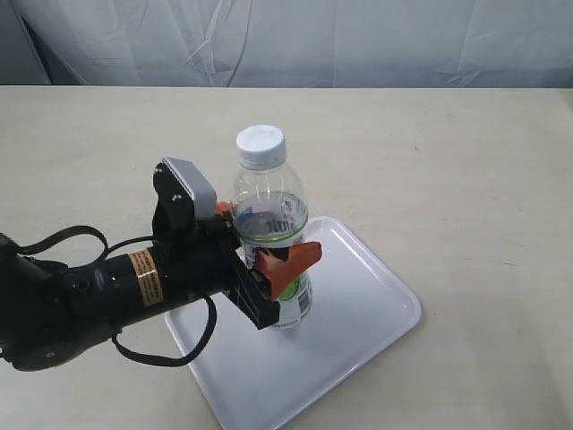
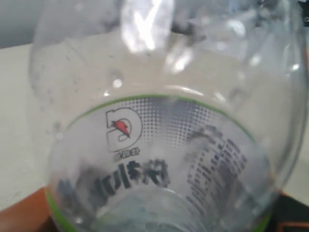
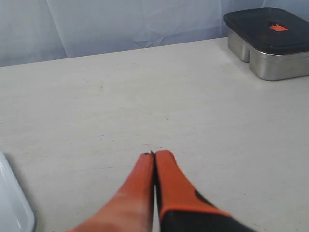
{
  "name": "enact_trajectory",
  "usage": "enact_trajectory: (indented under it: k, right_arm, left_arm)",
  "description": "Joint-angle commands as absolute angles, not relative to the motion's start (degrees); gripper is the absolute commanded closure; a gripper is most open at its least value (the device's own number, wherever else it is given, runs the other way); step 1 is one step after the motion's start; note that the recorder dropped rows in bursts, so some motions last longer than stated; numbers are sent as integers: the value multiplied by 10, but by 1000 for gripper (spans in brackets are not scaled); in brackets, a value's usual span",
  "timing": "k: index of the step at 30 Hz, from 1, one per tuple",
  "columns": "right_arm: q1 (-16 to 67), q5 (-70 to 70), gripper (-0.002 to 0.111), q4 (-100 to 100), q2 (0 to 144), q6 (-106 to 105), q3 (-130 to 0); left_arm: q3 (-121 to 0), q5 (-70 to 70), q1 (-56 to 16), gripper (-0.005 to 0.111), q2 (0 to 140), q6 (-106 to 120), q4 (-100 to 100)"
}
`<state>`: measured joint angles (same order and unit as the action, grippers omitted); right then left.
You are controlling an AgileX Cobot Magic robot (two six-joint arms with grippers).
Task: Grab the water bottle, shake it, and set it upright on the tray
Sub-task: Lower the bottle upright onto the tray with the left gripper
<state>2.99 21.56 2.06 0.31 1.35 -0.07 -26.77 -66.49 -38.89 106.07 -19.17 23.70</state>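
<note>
Next, I set the water bottle upright on the middle of the white tray (image 1: 297, 337) with my left gripper.
The water bottle (image 1: 271, 235), clear with a white cap and a white-and-green label, is upright over the middle of the white tray (image 1: 363, 300). Its base is at the tray's surface; I cannot tell if it touches. My left gripper (image 1: 261, 239) reaches in from the left and is shut on the bottle's labelled middle, one orange finger on each side. In the left wrist view the bottle (image 2: 159, 145) fills the picture and an orange finger (image 2: 19, 217) shows at the edge. My right gripper (image 3: 154, 155) is shut and empty above bare table, out of the exterior view.
The beige table (image 1: 448, 161) spreads around the tray, with a pale curtain behind it. A metal container with a dark lid (image 3: 270, 43) stands near the table's far edge in the right wrist view. A corner of the tray (image 3: 12, 208) shows there too.
</note>
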Motion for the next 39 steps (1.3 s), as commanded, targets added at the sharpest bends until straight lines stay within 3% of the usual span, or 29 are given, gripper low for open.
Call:
enact_trajectory:
  k: [1, 23, 26, 32, 39]
  right_arm:
    - [28, 208, 106, 21, 0, 13, 0]
    - [28, 209, 106, 21, 0, 13, 0]
    - [28, 209, 106, 21, 0, 13, 0]
    - [28, 209, 106, 21, 0, 13, 0]
    - [28, 209, 106, 21, 0, 13, 0]
  left_arm:
    - [-284, -700, -389, 106, 1094, -193, 227]
    - [-288, -700, -389, 104, 1106, -207, 265]
    - [-288, -700, -389, 88, 1106, -207, 273]
    - [-288, -700, -389, 36, 1106, -208, 261]
    - [-288, -697, -389, 18, 1106, -208, 274]
